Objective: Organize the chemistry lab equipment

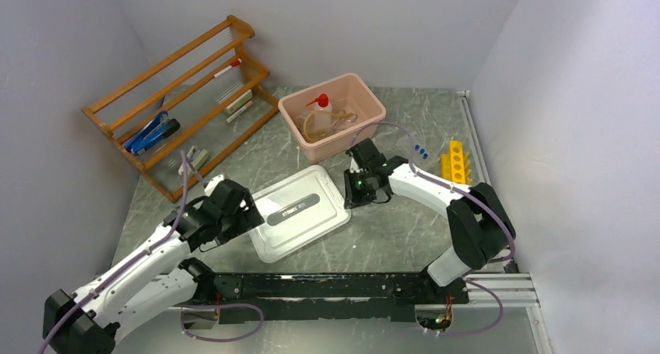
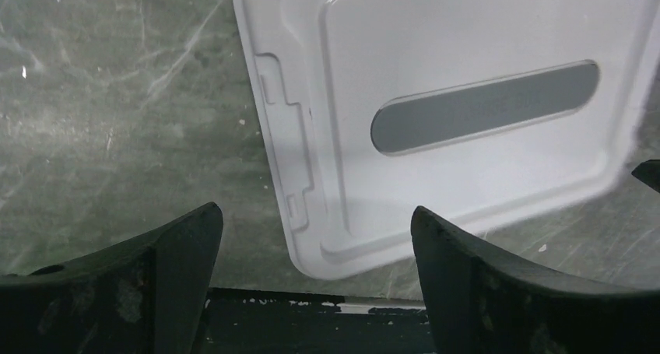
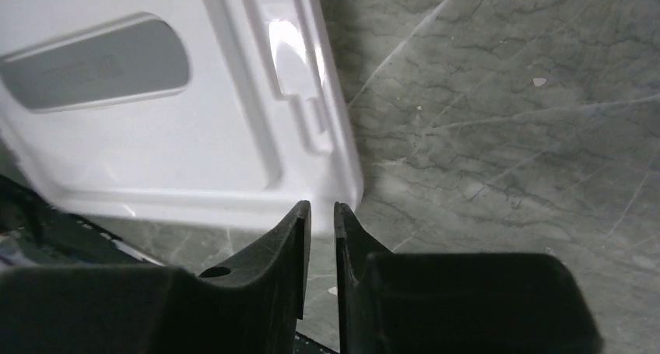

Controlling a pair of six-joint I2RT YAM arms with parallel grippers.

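The lid is flat with the left gripper at its short end, so next the right gripper lifts a corner before the left gripper takes the near long edge (image 1: 310, 241).
The pink tub (image 1: 366, 97) holds the red-capped squeeze bottle (image 1: 319, 107) and tan tubing (image 1: 327, 124). The blue and black stapler lies on the orange shelf rack (image 1: 179, 66). At the right are the yellow tube rack (image 1: 456, 161) and the blue-capped tubes (image 1: 420, 148). The white lid (image 1: 300, 212) lies flat between my arms. My left gripper (image 1: 251, 216) (image 2: 315, 208) stands wide open at the lid's (image 2: 467, 58) left corner, holding nothing. My right gripper (image 1: 352, 198) (image 3: 321, 206) is nearly closed, its tips on the right corner of the lid (image 3: 156, 152).
The black base rail (image 1: 327, 285) runs along the near edge, just below the lid. Grey walls close in on the left, back and right. Bare marble tabletop (image 3: 506, 97) stretches to the right of the lid.
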